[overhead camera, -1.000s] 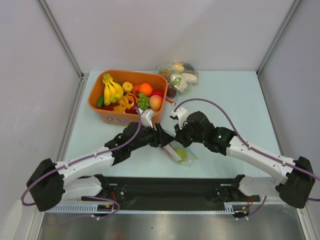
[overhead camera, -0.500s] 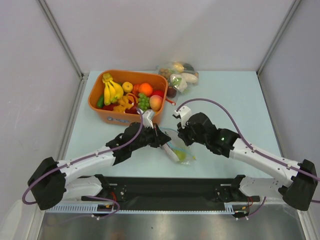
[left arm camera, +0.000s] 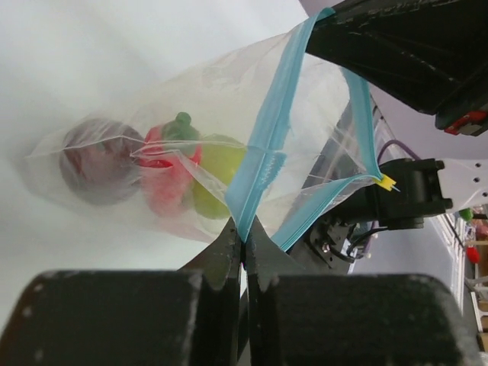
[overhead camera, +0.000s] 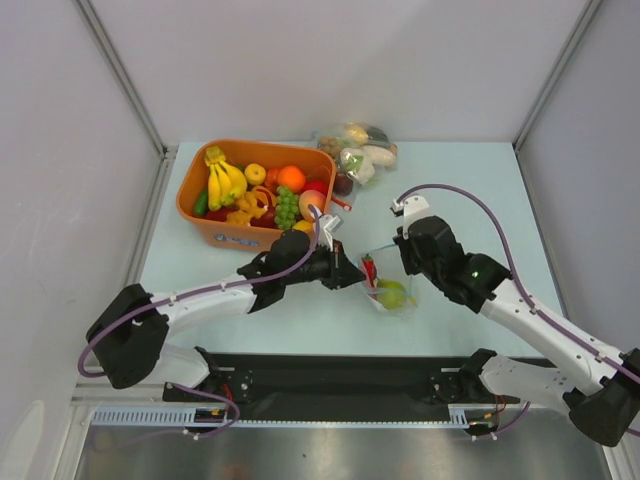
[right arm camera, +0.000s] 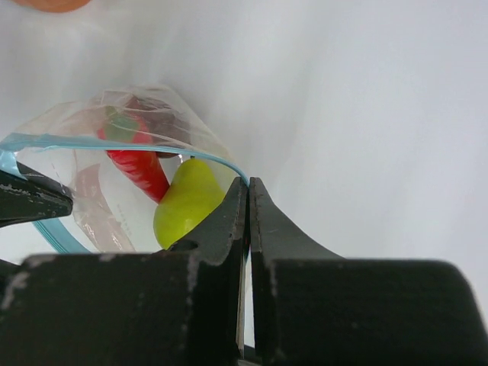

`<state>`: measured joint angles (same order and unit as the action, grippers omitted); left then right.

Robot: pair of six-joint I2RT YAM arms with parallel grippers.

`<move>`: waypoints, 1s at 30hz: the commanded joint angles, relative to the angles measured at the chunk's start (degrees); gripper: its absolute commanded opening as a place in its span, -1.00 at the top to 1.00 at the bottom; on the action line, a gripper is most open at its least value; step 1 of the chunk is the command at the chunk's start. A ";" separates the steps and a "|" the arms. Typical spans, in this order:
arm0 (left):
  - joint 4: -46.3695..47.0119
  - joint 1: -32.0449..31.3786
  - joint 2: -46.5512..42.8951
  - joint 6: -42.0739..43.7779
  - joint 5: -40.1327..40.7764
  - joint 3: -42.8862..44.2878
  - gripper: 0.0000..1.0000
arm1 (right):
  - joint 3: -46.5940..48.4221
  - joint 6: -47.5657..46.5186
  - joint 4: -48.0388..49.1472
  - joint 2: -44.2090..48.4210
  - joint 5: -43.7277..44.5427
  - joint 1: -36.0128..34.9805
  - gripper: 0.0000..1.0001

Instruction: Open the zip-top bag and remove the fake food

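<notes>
Both grippers hold the bag's blue strips, so the robot's left gripper needs to open, reach inside and take the red chili (overhead camera: 369,269) while the right gripper holds the bag.
The zip-top bag (overhead camera: 386,262) hangs between my two grippers in front of the tub, with its mouth pulled apart. My left gripper (left arm camera: 245,232) is shut on one blue zip strip (left arm camera: 263,145). My right gripper (right arm camera: 248,184) is shut on the opposite strip (right arm camera: 114,141). In the top view the left gripper (overhead camera: 357,272) is at the bag's left and the right gripper (overhead camera: 404,262) at its right. The fake food lies inside: a green pear (right arm camera: 189,202), a red chili (right arm camera: 141,171) and a dark purple fruit (left arm camera: 95,160).
An orange tub (overhead camera: 215,232) of bananas, orange, grapes and other fruit stands at the back left, close behind the left arm. A larger clear bag of vegetables (overhead camera: 358,150) lies at the back centre. Grey walls close in both sides.
My left gripper has shut on the bag's zip strip. Both grippers have moved right with the bag and drawn apart, spreading its mouth.
</notes>
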<state>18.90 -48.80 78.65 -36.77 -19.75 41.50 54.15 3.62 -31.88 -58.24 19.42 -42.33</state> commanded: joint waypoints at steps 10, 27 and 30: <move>-23.27 -1.74 -2.10 7.24 16.22 2.27 0.87 | -0.18 8.85 1.20 -5.13 7.03 -8.37 1.00; -25.50 -11.94 -12.90 6.28 36.54 5.71 0.02 | 2.54 12.03 4.10 -12.16 5.81 -13.92 1.00; -23.20 -12.02 -13.00 4.43 35.31 4.56 -0.03 | 2.71 12.29 4.28 -12.25 5.72 -14.10 1.00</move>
<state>-8.19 -60.64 66.35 -30.17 14.17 45.34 54.13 14.66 -29.67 -70.37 23.97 -55.86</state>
